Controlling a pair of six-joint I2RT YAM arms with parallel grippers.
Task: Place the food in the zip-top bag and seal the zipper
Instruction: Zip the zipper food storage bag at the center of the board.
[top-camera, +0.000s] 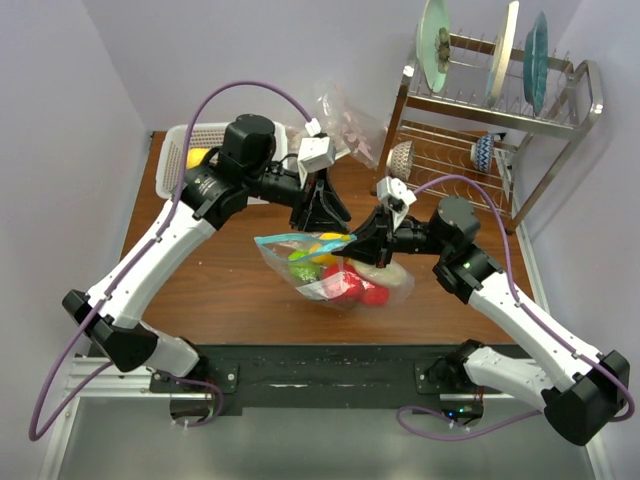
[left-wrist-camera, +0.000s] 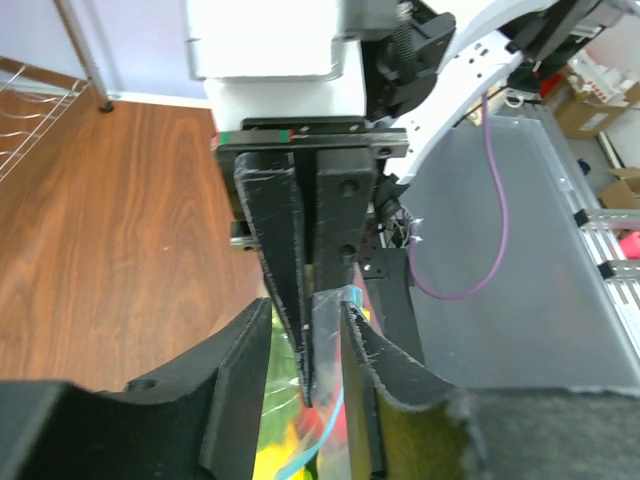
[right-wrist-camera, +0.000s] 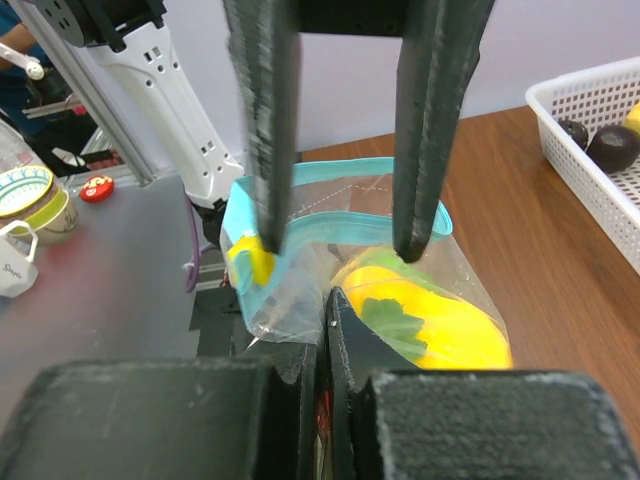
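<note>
The robot's right gripper holds clear film below the zipper, so while the left gripper pinches the zipper's end (right-wrist-camera: 258, 264), the right gripper needs to open and take that end.
The zip-top bag (top-camera: 345, 280) hangs over the table's middle, holding yellow, green and red food (top-camera: 350, 285). Its light-blue zipper (top-camera: 290, 240) runs along the top, with a yellow slider (right-wrist-camera: 250, 262) at one end. My right gripper (top-camera: 352, 248) is shut on the clear film just below the rim, seen in the right wrist view (right-wrist-camera: 326, 300). My left gripper (top-camera: 322, 222) points sideways at the rim, open, one finger on each side of the bag's mouth (right-wrist-camera: 340, 245). In the left wrist view (left-wrist-camera: 305, 310) the film and strip (left-wrist-camera: 335, 420) pass between its fingers.
A white mesh basket (top-camera: 172, 160) with more food stands at the back left; it also shows in the right wrist view (right-wrist-camera: 600, 130). Another clear bag (top-camera: 345, 118) lies at the back. A metal dish rack (top-camera: 500, 130) with plates and bowls stands at the back right.
</note>
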